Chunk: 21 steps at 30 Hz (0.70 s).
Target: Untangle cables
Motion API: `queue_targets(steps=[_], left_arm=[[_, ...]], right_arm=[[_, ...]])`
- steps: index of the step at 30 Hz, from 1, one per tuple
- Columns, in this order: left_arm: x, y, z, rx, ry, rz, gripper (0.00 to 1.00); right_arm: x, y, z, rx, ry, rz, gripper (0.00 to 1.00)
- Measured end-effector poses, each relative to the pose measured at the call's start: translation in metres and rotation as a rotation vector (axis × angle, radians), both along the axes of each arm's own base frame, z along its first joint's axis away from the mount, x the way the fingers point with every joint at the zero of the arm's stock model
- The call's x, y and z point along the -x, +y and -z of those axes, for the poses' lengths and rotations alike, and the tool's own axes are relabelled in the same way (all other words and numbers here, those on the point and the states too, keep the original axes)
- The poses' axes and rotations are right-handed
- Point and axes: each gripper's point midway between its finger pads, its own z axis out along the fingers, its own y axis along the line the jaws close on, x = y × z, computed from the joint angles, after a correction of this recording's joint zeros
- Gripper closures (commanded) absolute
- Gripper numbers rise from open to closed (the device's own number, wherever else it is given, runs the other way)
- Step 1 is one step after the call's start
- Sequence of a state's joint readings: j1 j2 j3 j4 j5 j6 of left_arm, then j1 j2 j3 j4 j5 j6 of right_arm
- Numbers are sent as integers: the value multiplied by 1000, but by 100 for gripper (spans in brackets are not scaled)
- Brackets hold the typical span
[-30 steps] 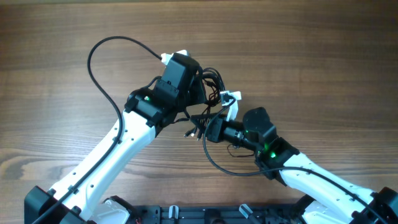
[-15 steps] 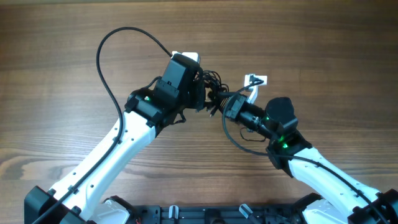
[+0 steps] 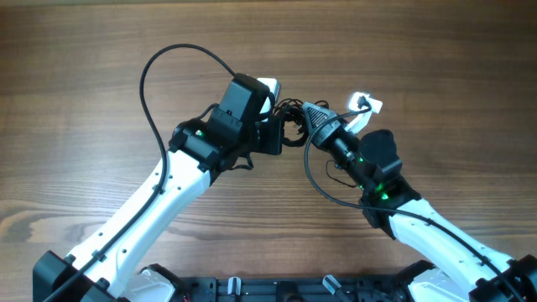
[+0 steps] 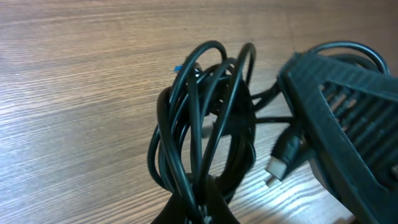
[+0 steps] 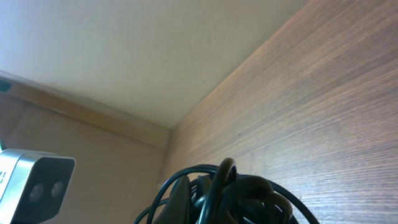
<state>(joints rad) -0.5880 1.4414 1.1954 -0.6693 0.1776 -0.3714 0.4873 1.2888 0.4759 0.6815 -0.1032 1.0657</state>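
Note:
Next, my left gripper lets go of the bundle on the wooden table (image 3: 247,144) under that gripper's fingers, clear of my right gripper.
A tangled bundle of thin black cables (image 3: 291,131) hangs between both grippers above the wooden table (image 3: 436,59). My left gripper (image 3: 275,134) is shut on the bundle's lower loops; in the left wrist view its fingertips (image 4: 200,208) pinch several strands of the cables (image 4: 205,124). A small silver plug end (image 4: 280,163) dangles at the right. My right gripper (image 3: 312,116) is shut on the same bundle from the other side. In the right wrist view, tilted upward, the cables (image 5: 261,199) crowd the bottom edge beside one finger (image 5: 180,198).
The left arm's own thick black cable (image 3: 155,80) arcs over the table at the back left. The right arm's cable (image 3: 323,186) loops below its wrist. The right gripper's black body (image 4: 348,118) fills the right of the left wrist view.
The right gripper has swung up and to the right and turned toward the far side, taking its part of the bundle along. The left gripper has shifted slightly right.

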Motion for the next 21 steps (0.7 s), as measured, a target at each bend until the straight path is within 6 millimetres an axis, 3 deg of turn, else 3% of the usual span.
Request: queue_targets(steps=[9, 21], left_arm=[[19, -21, -6, 126, 97, 68, 96], [7, -34, -22, 323, 210, -133, 96]], right_arm=[[-5, -2, 10, 32, 10, 22, 95], [7, 14, 20, 247, -82, -24, 95]])
